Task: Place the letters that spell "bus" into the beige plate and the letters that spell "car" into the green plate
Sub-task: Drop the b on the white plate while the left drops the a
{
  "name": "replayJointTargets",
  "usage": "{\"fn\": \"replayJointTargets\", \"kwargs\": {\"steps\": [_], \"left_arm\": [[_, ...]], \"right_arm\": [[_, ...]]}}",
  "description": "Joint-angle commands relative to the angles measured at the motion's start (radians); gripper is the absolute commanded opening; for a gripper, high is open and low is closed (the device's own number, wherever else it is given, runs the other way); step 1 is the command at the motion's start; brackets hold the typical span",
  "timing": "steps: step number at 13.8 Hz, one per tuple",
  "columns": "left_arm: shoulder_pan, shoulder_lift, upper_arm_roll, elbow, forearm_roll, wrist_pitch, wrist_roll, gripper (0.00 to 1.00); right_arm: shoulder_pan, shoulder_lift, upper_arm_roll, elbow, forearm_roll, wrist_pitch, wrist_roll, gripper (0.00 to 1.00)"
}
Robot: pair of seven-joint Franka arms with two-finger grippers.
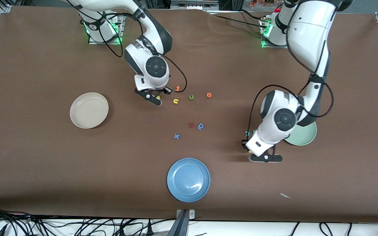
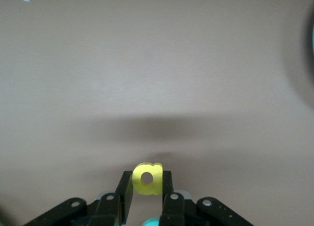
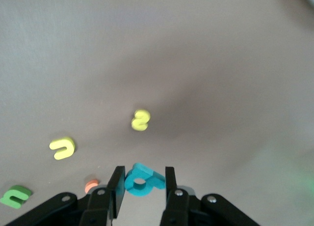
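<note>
My right gripper has a place to put the teal "b". It will let go of the letter near the middle of the empty beige plate (image 1: 85, 112).
My left gripper (image 1: 247, 148) is shut on the yellow "a" (image 2: 147, 178), over bare table beside the pale green plate (image 1: 305, 136), which the left arm partly covers. A teal letter (image 1: 247, 133) lies on the table by that hand. My right gripper (image 3: 142, 179) is shut on the teal "b" (image 3: 141, 181); in the front view that hand (image 1: 162, 93) hides the letter. The yellow "s" (image 3: 141, 120) lies on the table just under that hand, and the yellow "u" (image 1: 176, 101) is beside it. The beige plate (image 1: 89, 110) sits toward the right arm's end and holds nothing.
A green "u" (image 1: 191, 97) and two orange letters (image 1: 209, 95) lie mid-table. A dark red letter (image 1: 191, 125), a blue rounded letter (image 1: 201, 126) and a blue "x" (image 1: 176, 136) lie nearer the camera. A blue plate (image 1: 188, 179) sits near the front edge, with a white scrap (image 1: 285, 195) beside it.
</note>
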Motion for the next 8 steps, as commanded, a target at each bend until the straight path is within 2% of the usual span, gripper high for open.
{"fn": "replayJointTargets", "kwargs": {"steps": [1,4,6,8], "left_arm": [[0.06,-0.1,-0.008,-0.109,0.025,-0.04,0.143,0.21],[0.107,-0.14,-0.006,-0.201,0.027,-0.037,0.235,0.22],[0.123,-0.169,0.004,-0.281,0.053,-0.013,0.281,0.22],[0.144,-0.216,0.008,-0.402,0.097,0.069,0.281,0.22]], "right_arm": [[-0.046,-0.003,-0.054,0.061,0.009,-0.11,-0.186,0.14],[-0.083,-0.045,-0.148,0.066,0.061,-0.12,-0.442,0.14],[-0.084,-0.052,-0.262,0.066,0.061,-0.12,-0.649,0.14],[-0.09,-0.037,-0.377,0.063,0.06,-0.092,-0.861,0.14]]}}
